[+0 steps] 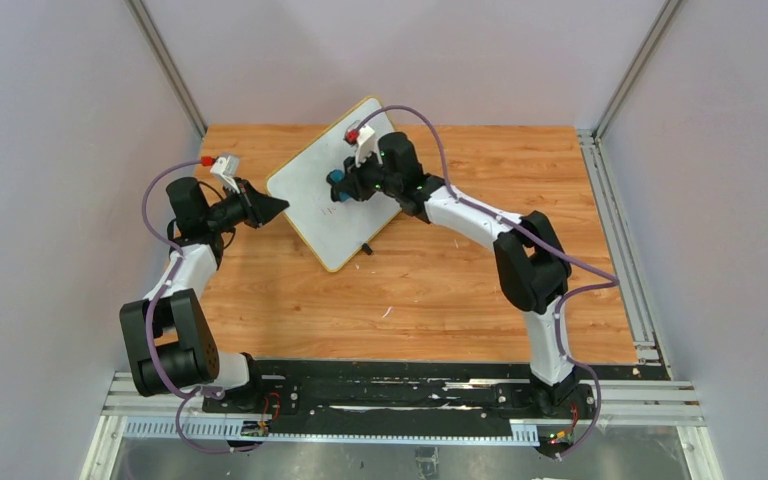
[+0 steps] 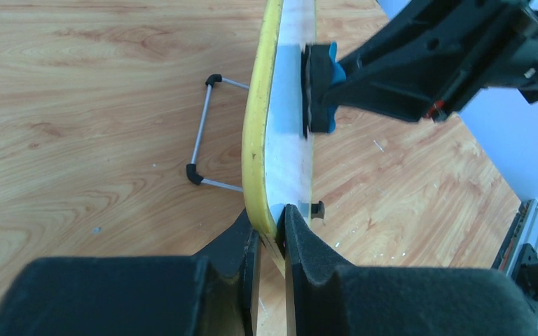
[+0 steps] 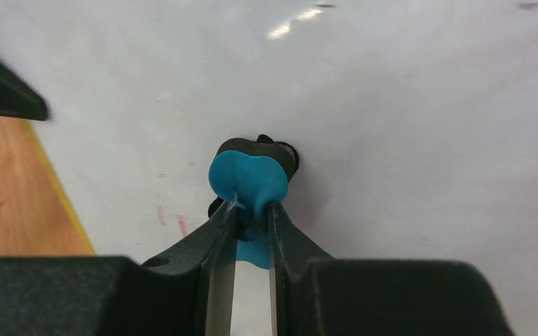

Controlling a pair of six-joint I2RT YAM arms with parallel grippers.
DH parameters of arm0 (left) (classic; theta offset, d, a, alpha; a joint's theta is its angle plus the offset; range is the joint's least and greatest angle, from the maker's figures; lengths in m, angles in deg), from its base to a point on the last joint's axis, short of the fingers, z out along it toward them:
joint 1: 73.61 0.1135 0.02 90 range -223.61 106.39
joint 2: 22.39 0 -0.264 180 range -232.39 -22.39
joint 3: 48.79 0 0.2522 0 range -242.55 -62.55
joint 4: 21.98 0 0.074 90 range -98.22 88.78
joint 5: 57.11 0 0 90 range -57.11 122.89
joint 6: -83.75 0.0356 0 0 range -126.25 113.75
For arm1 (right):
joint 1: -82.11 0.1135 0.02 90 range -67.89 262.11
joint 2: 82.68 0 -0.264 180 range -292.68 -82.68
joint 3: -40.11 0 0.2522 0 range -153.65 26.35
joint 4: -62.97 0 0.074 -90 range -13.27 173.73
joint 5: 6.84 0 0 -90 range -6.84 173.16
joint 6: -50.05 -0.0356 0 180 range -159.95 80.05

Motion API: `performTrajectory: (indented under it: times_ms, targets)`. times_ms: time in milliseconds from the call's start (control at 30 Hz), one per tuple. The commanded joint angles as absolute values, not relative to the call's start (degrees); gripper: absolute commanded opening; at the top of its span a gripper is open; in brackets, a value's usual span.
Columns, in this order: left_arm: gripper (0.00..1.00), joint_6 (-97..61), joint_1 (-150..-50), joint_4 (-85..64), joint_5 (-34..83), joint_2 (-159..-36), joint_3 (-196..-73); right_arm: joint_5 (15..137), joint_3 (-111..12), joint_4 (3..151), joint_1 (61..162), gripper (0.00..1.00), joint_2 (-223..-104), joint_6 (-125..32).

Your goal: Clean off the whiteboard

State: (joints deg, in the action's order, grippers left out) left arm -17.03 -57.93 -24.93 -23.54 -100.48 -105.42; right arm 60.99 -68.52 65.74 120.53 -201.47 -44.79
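I should use my right gripper to set the blue eraser down on the bare wood (image 1: 502, 281) between the whiteboard and the metal rail.
The whiteboard (image 1: 325, 195) stands tilted on the wooden table, white with a thin yellow frame (image 2: 256, 133) and small black feet. My left gripper (image 1: 278, 208) is shut on its left edge (image 2: 274, 224), one finger on each face. My right gripper (image 1: 345, 185) is shut on a small blue eraser (image 3: 246, 183), whose black pad presses against the white face (image 3: 406, 105). Faint red marks (image 3: 171, 218) remain on the board just left of the eraser. The left wrist view shows the eraser (image 2: 320, 87) edge-on against the board.
A wire stand (image 2: 199, 143) with black end caps props the board from behind. One black foot (image 1: 366, 247) sits by the board's near corner. Grey walls close in on both sides, and a metal rail (image 1: 615, 230) runs along the table's right edge.
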Motion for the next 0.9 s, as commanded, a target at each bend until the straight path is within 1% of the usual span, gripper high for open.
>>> performTrajectory:
  times_ms: [0,167,333,867]
  targets:
    - [0.0,-10.99,-58.23,-22.43,-22.13,-100.21,-105.26,59.27,-67.54,64.23,126.61,0.01,-201.17,-46.72]
    - [0.0,-10.89,-58.23,-22.23,-22.13,-99.7,-105.09,58.96,-68.04,63.63,130.2,0.01,-202.35,-47.37]
    - [0.0,-10.71,-58.23,-21.58,-22.19,-99.3,-105.2,60.84,-66.68,63.65,130.22,0.01,-202.06,-46.65]
    - [0.0,-10.38,-58.23,-20.96,-22.13,-98.94,-105.55,63.85,-59.26,62.61,119.0,0.0,-199.72,-45.25]
